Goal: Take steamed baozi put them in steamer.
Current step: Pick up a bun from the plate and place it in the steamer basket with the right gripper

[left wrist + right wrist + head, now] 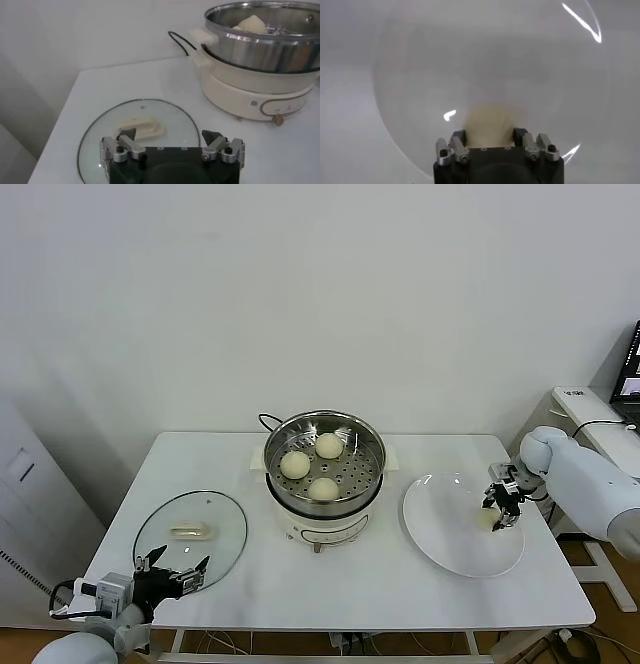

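I should release the baozi from my right gripper on the steamer tray's empty side (353, 470) that faces the white plate.
The steamer (372, 446) stands mid-table and holds three steamed baozi (295, 465) (329, 445) (323, 488) on its perforated tray. A fourth baozi (488, 520) lies on the white plate (450, 549) to the right. My right gripper (497, 514) is down over it. In the right wrist view the fingers press both sides of that baozi (490, 122), so the right gripper (490, 136) is shut on it. Parked at the table's front left, my left gripper (172, 569) is open with nothing in it, just in front of the glass lid (225, 524).
In the left wrist view the left gripper (170, 137) hangs near the edge of the glass lid (165, 112), with its cream handle (140, 127) beyond. The steamer (260, 50) rises farther off, its black cord (177, 40) trailing behind. The plate sits close to the table's right edge.
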`<state>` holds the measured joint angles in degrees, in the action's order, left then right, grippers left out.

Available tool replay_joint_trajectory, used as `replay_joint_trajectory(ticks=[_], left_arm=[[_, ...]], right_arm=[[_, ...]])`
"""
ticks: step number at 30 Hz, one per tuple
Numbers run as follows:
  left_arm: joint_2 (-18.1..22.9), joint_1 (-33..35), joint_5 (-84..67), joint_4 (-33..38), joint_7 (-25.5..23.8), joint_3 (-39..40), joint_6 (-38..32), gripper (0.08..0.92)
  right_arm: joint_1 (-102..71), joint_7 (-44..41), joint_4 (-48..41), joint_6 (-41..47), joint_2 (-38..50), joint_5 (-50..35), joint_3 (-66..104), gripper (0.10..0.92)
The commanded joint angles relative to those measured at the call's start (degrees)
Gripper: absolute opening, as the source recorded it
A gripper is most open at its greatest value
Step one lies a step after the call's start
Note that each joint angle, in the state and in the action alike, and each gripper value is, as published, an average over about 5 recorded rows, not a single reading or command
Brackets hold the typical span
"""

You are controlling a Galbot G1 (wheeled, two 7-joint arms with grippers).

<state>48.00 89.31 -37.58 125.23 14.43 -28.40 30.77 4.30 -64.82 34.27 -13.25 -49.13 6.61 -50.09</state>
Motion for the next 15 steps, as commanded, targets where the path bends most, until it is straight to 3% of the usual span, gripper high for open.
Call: replay_joint_trajectory(ticks=[1, 8, 15], left_arm=[[0.2, 0.1, 0.3, 0.1, 0.2, 0.1, 0.2, 0.823], [0.6, 0.1, 0.5, 0.2, 0.2, 0.2, 0.3, 0.823], [1.4, -0.1, 1.3, 0.8, 0.4, 0.5, 0.6, 0.823]], right_arm=[[8.2, -1.5, 9.5, 5.6, 4.5, -12.6, -11.9, 0.504], [27.5, -1.8, 23.2, 13.9, 8.8, -28.4, -30.3, 0.506], [43.4, -0.7, 33.6, 25.6, 5.7, -39.6, -42.1, 0.509]])
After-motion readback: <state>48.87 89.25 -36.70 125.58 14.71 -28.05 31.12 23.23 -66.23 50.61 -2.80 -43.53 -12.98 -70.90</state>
